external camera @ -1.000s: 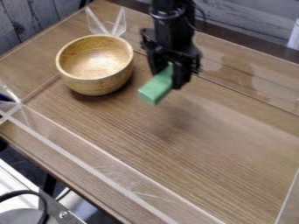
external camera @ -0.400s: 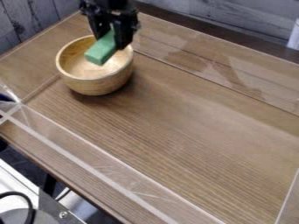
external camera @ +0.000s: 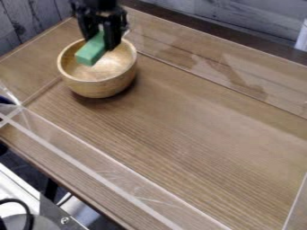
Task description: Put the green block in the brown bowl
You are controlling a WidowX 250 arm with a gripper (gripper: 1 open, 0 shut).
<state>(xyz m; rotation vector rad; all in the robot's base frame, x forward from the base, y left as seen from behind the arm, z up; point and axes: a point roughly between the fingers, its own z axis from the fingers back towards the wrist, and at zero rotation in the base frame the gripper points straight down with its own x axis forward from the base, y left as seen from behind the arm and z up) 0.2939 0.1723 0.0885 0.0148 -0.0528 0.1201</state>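
Observation:
The green block will drop onto the pale bottom of the brown bowl (external camera: pixel 97 69), near the middle.
The green block (external camera: pixel 92 51) is a bright green bar held tilted over the opening of the brown bowl (external camera: pixel 99 79). My black gripper (external camera: pixel 99 40) points straight down from the top edge of the view and is shut on the block's upper end. The block's lower end hangs just over the bowl's pale inside, toward its back left part. I cannot tell whether it touches the bowl. The round wooden bowl sits at the left rear of the wooden table (external camera: pixel 192 126).
A clear plastic wall (external camera: pixel 72 148) runs along the table's front and left edges. Another clear panel stands at the right edge (external camera: pixel 295 202). Behind the table is a dark wooden backdrop.
The gripper has carried the green block leftward from the middle of the table to above the bowl. In the last half second it shifted a little further left over the bowl.

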